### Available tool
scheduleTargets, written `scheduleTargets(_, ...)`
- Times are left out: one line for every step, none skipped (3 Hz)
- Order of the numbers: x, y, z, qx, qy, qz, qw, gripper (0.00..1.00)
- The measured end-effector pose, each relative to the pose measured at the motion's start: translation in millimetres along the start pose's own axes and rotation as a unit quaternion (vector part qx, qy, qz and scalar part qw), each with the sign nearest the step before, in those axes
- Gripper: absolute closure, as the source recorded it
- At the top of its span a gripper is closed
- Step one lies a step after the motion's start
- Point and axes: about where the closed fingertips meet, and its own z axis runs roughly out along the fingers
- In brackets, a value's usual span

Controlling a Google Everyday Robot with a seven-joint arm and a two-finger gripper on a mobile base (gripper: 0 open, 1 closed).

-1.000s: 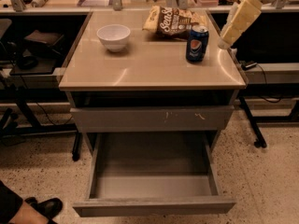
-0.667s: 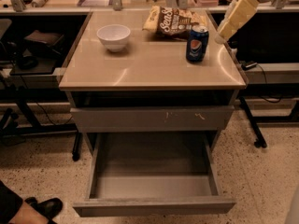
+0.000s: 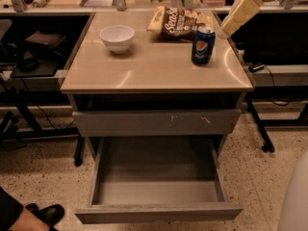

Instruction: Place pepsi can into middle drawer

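Note:
The pepsi can stands in front of the chip bag, and my gripper should close around its upper half point(image 3: 205, 39).
The pepsi can point(image 3: 203, 44) stands upright on the right side of the tan tabletop point(image 3: 154, 66), in front of the chip bag. My gripper point(image 3: 225, 32), at the end of a cream-coloured arm coming in from the upper right, hovers just right of and behind the can, apart from it. The middle drawer point(image 3: 159, 211) is pulled out wide open below, and its smooth grey inside holds nothing. Above it is a closed grey drawer front point(image 3: 154, 122) with pale scratch marks.
A white bowl point(image 3: 117, 37) sits at the left of the tabletop and a chip bag point(image 3: 177, 22) lies at the back. A person's black shoe point(image 3: 45, 213) is at the lower left. A white rounded body point(image 3: 294, 198) shows at the lower right. Dark desks flank the cabinet.
The gripper has shifted slightly left and up, closer to the can's far right side. The white body has come further into view at the lower right. The can has not moved.

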Motion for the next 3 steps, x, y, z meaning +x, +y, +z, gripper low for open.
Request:
scheduleTargets(21.8,-4.3,21.4,-0.002,-0.003,0.029,0.9996,0.0)
scheduleTargets(50.1,-7.9,47.4,-0.006,0.002,0.068,0.9976,0.0)
scheduleTargets(69.1,-10.1,64.9,-0.008,0.006,0.097,0.9952,0.0)
